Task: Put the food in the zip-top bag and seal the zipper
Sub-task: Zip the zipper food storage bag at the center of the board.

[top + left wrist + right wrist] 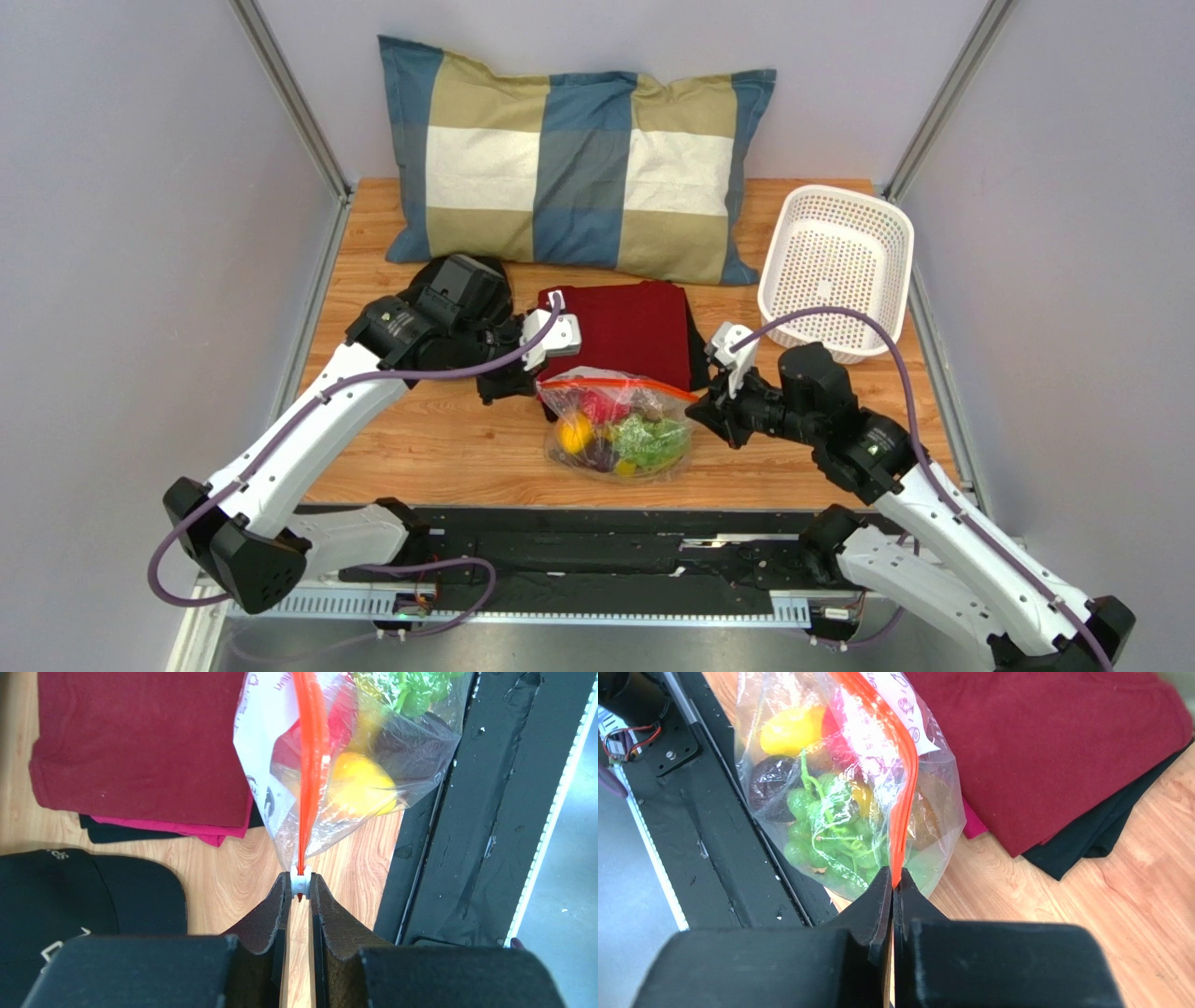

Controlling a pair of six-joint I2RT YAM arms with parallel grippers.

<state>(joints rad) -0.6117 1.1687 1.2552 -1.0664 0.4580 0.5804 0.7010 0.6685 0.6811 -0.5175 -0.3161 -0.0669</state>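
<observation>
Next, my left gripper lets go of the small white slider on the folded dark red cloth's near corner (542, 360) (226, 819), toward the black cap.
The zip-top bag (659, 417) hangs just above the table, stretched between both grippers, its zipper (617, 378) on top. Inside sits the food (617, 437): green grapes (829, 826), a yellow piece (358, 784), red and dark pieces. My left gripper (301, 882) is shut on the small white slider (301, 880) at the left end of the orange-red zipper (312, 756). The right gripper (894, 882) is shut on the other end of the zipper (906, 798), at the bag's corner. In the top view the left gripper (540, 375) and right gripper (697, 406) flank the bag.
A folded dark red cloth (631, 329) on a black one lies just behind the bag. A black cap (70, 889) sits under my left wrist. The checked pillow (575, 154) and white perforated basket (835, 266) are at the back. A black rail (589, 546) runs along the near edge.
</observation>
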